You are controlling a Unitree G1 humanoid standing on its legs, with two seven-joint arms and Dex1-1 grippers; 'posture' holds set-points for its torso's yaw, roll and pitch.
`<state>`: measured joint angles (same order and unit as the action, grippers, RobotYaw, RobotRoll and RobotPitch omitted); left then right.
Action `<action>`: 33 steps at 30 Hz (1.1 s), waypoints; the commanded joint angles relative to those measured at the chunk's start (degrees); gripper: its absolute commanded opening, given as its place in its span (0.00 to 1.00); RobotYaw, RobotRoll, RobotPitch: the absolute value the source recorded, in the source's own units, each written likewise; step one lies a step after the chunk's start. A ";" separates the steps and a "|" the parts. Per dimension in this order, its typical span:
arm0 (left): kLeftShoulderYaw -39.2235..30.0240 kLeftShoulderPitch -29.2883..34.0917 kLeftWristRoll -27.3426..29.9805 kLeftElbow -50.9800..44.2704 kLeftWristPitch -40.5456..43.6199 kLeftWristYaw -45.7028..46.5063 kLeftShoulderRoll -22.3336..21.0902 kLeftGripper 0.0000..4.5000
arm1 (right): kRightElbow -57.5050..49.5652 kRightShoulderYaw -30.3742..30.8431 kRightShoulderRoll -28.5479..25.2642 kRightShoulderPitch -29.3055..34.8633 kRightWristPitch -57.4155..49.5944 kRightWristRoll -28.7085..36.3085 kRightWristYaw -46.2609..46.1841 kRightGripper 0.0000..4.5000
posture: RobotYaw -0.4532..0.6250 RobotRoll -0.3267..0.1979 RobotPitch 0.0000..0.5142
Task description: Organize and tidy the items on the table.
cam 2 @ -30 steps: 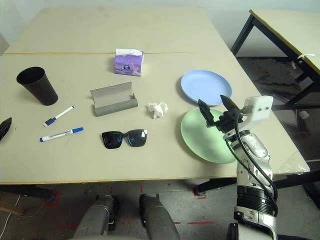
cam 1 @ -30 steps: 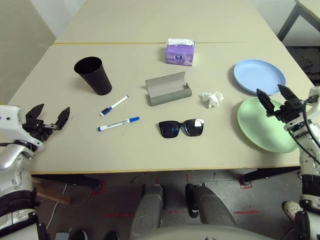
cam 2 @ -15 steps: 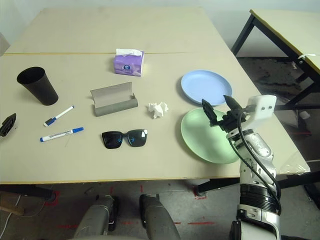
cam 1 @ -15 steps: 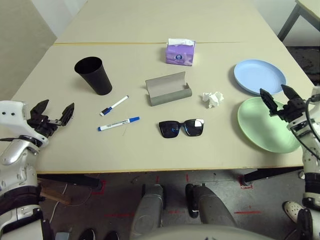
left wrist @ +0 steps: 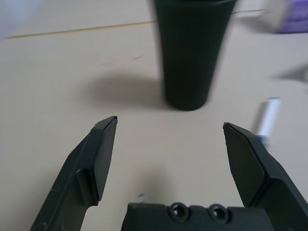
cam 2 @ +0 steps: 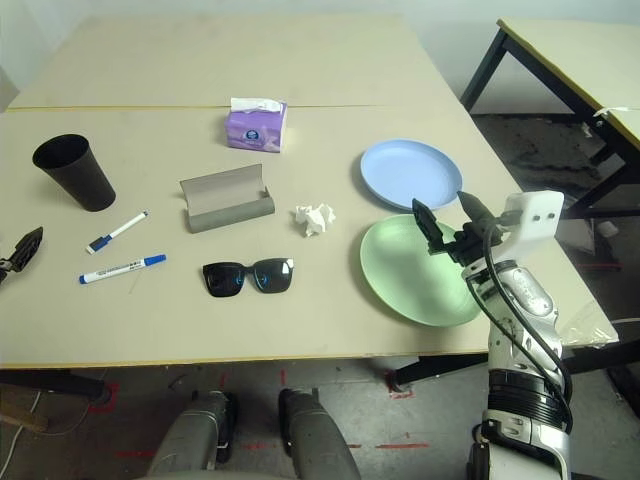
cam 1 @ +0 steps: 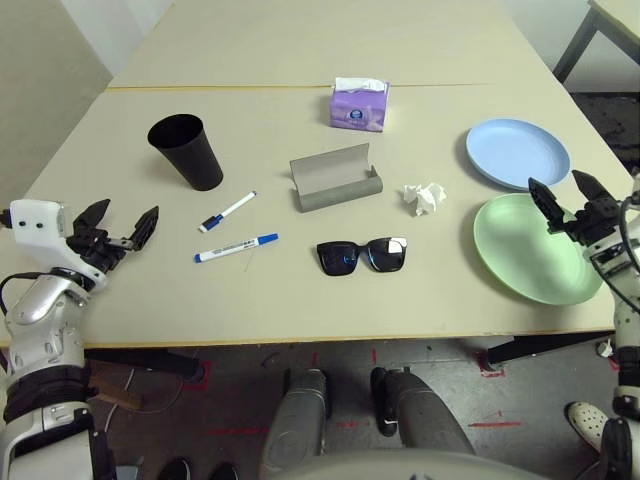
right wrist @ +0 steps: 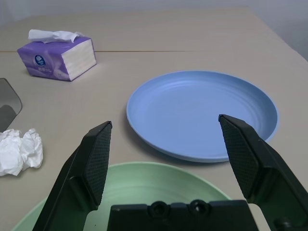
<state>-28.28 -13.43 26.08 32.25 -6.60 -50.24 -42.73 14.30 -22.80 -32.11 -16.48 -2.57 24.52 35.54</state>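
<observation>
The robot's right hand will close on the near-side rim (cam 1: 592, 289) of the light-green plate, at the part farthest away from the crumpled tissue.
On the pale table (cam 1: 300, 300) lie two blue-capped markers (cam 1: 228, 211) (cam 1: 237, 248), black sunglasses (cam 1: 363, 255), an open grey glasses case (cam 1: 336, 178) and a crumpled tissue (cam 1: 424, 197). A black cup (cam 1: 186, 151) stands upright at the left. The light-blue plate (cam 1: 517, 153) sits beyond the light-green plate (cam 1: 530, 248) on the right. My left gripper (cam 1: 123, 226) hovers open near the table's left edge, pointing toward the cup (left wrist: 192, 50). My right gripper (cam 1: 567, 195) stands open over the green plate's (right wrist: 144, 192) far rim, empty, facing the blue plate (right wrist: 202, 120).
A purple tissue box (cam 1: 360, 105) stands behind the case. A thin seam (cam 1: 250, 87) crosses the table beyond it. A second table (cam 2: 570, 60) with black legs stands off to the right.
My left gripper has moved a little rightward, inward over the table from its left edge. My right gripper has drifted slightly right and nearer over the green plate. Both stay open and empty.
</observation>
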 commanded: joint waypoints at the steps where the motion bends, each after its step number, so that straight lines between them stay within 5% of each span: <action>1: 1.03 -2.03 2.10 2.53 1.85 -9.19 -2.99 0.99 | 1.55 -0.52 -1.07 -0.32 0.38 0.16 1.17 1.00 | 0.44 0.62 0.37; 13: 8.19 -7.54 2.48 3.57 2.30 -31.08 -4.12 0.99 | 0.73 -0.81 -2.62 0.16 -0.18 0.45 3.15 1.00 | 0.40 0.62 0.36; 33: 11.35 -14.32 -0.26 10.62 -1.17 -33.36 -1.92 0.99 | -28.20 -5.94 -14.60 18.50 -33.12 9.65 1.90 1.00 | 0.31 0.62 0.37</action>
<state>-17.48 -27.74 26.71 41.73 -6.90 -83.04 -44.89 -12.00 -26.71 -45.51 0.13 -31.08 33.04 38.12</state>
